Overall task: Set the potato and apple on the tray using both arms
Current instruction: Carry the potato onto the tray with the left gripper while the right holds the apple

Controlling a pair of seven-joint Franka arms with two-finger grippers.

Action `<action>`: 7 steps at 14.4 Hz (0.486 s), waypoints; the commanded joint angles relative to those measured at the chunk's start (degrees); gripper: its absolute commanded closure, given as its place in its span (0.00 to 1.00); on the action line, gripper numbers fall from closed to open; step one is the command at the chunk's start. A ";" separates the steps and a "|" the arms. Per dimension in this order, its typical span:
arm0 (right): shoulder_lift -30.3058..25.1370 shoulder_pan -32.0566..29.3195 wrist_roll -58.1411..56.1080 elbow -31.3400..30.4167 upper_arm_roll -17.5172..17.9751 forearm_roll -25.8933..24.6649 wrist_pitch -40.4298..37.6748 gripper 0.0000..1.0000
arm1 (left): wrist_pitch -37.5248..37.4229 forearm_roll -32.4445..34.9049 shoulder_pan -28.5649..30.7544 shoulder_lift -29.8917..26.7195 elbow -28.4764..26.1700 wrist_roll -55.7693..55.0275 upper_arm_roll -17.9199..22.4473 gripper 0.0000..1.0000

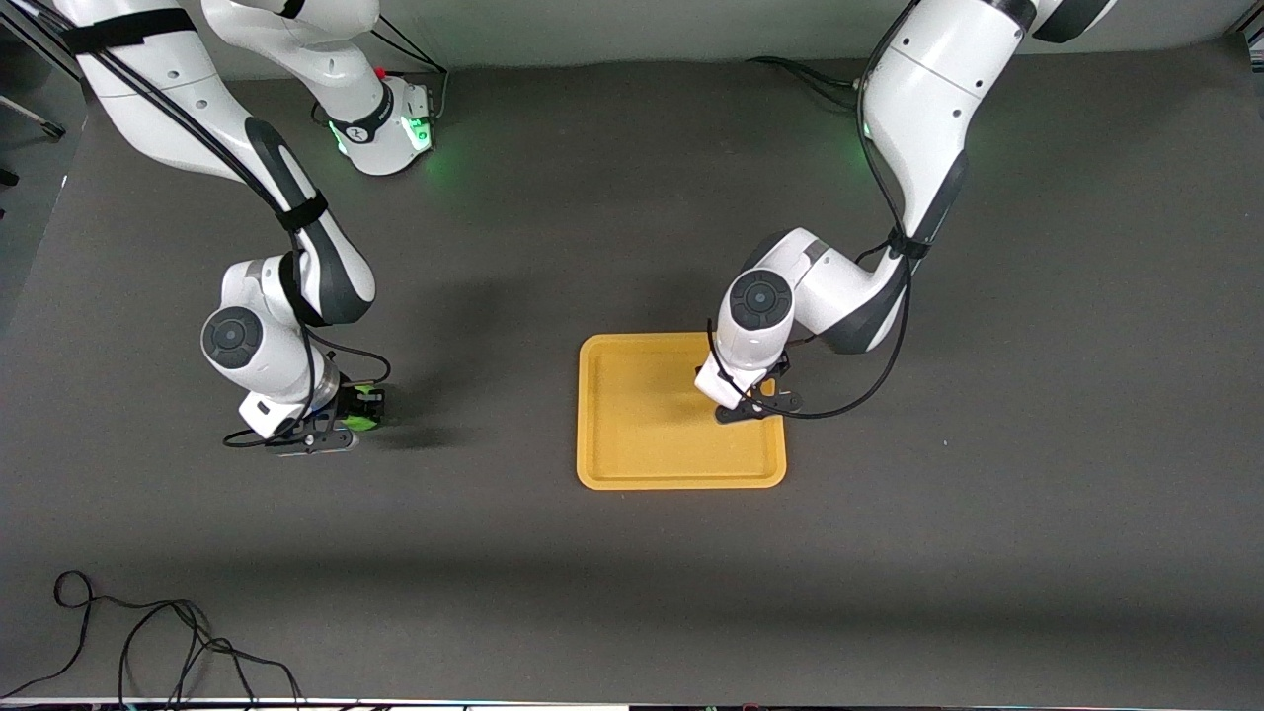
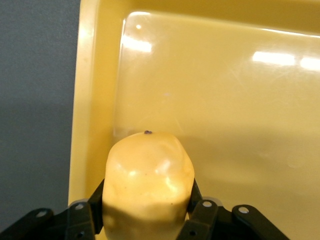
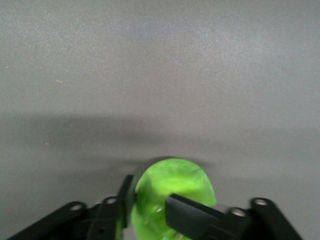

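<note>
My right gripper has a finger lying across the green apple's side, so I will open it wide and close on the apple's opposite sides (image 3: pixel 208 191) before I lift.
My left gripper (image 1: pixel 755 400) is over the corner of the mustard-yellow tray (image 1: pixel 642 434) toward the left arm's end. It is shut on the yellow-tan potato (image 2: pixel 148 175), which the wrist hides in the front view. In the left wrist view the potato sits between the fingers (image 2: pixel 197 197) close above the tray's floor (image 2: pixel 225 100), near its rim. My right gripper (image 1: pixel 351 420) is low over the dark table toward the right arm's end, well apart from the tray. It is shut on the green apple (image 1: pixel 364 421), also seen in the right wrist view (image 3: pixel 172 190).
The dark grey mat (image 1: pixel 632 592) covers the table. A loose black cable (image 1: pixel 148 642) lies at the near edge toward the right arm's end. Both arms' elbows hang toward the far corners of the table.
</note>
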 commanded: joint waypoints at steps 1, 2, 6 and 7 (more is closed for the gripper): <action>-1.37 0.29 1.44 5.95 0.60 -0.30 -11.58 0.73 | -0.39 1.45 -0.83 0.38 1.14 -1.29 0.77 0.35; -1.37 0.20 1.35 6.32 1.13 -0.30 -12.40 0.73 | -0.39 1.45 -0.83 0.38 1.14 -1.21 0.77 0.34; -1.11 0.20 0.92 6.06 1.04 -0.30 -12.14 0.19 | -1.09 1.45 -0.31 0.21 1.14 -0.50 0.86 0.00; -1.02 0.20 0.65 5.97 1.04 -0.38 -12.14 0.13 | -1.27 1.45 -0.13 -0.05 1.14 -0.50 0.86 0.00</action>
